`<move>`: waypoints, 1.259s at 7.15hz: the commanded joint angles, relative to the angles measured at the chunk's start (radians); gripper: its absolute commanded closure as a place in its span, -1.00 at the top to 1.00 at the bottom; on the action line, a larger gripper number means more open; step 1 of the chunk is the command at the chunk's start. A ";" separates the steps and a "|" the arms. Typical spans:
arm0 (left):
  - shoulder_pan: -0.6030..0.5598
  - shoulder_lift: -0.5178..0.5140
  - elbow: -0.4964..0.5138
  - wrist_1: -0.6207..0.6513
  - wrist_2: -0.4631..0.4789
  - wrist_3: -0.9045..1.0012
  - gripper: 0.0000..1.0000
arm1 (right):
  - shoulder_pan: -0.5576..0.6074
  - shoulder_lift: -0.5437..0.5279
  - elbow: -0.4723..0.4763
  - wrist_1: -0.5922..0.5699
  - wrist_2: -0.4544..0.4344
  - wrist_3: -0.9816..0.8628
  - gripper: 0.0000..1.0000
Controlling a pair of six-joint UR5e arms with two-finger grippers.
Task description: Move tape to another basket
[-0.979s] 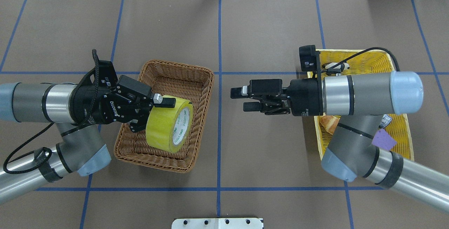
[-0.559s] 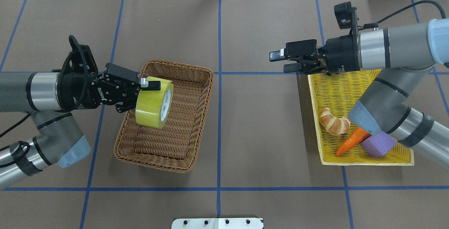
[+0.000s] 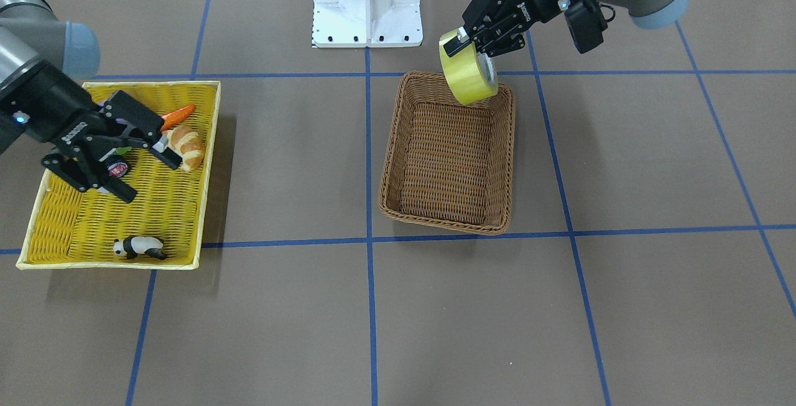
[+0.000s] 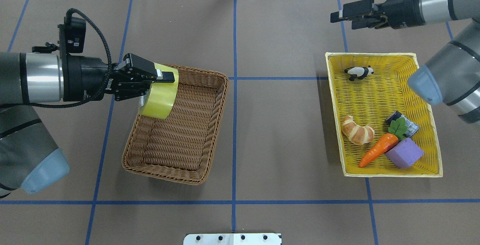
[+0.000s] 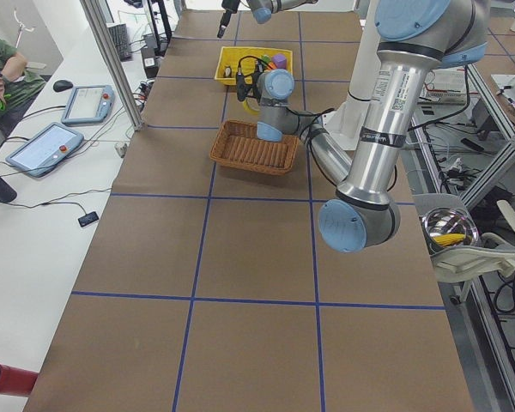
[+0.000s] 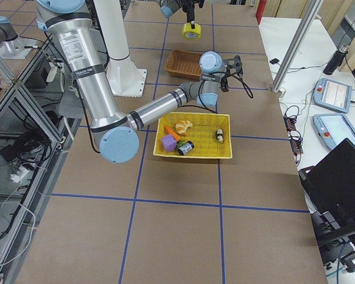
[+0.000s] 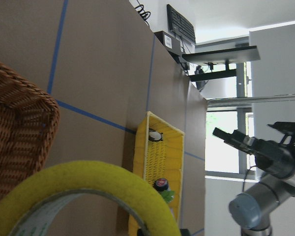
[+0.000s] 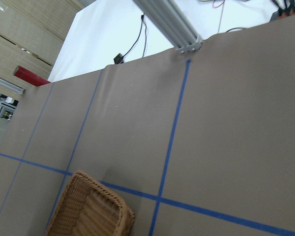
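Next, I let go of the yellow tape with my left gripper around the middle of the brown wicker basket's woven bottom [image 3: 451, 143].
The yellow tape [image 4: 159, 96] hangs on edge in my left gripper [image 4: 165, 81], which is shut on its wall. It is held well above the left rear corner of the brown wicker basket [image 4: 165, 177], apart from it. The front view shows the tape [image 3: 469, 73], the left gripper [image 3: 463, 42] and the empty basket [image 3: 448, 163]. The left wrist view shows the tape [image 7: 88, 187] close up beside the basket [image 7: 14, 132]. My right gripper [image 4: 343, 20] is open and empty, raised beyond the far left corner of the yellow tray; it also shows in the front view [image 3: 146, 176].
The flat yellow tray [image 4: 375, 87] at the right holds a toy panda [image 4: 358, 72], a croissant [image 4: 356, 134], a carrot [image 4: 378, 149], a purple block [image 4: 405, 153] and a small cylinder [image 4: 403, 119]. A white mount plate [image 4: 232, 238] sits at the near edge.
My left arm drew back and turned, carrying the tape from over the basket's middle to its left rear corner. My right arm swung from the table's middle to the far right.
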 commanded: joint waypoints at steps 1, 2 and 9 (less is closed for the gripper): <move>0.048 -0.003 -0.044 0.232 0.024 0.142 -1.00 | 0.115 -0.003 0.004 -0.266 0.030 -0.340 0.99; 0.074 -0.010 -0.043 0.318 0.067 0.179 -1.00 | 0.157 -0.011 0.012 -0.400 0.041 -0.537 0.99; 0.260 -0.245 0.175 0.771 0.328 0.448 -1.00 | 0.261 -0.134 0.038 -0.917 0.101 -0.999 0.99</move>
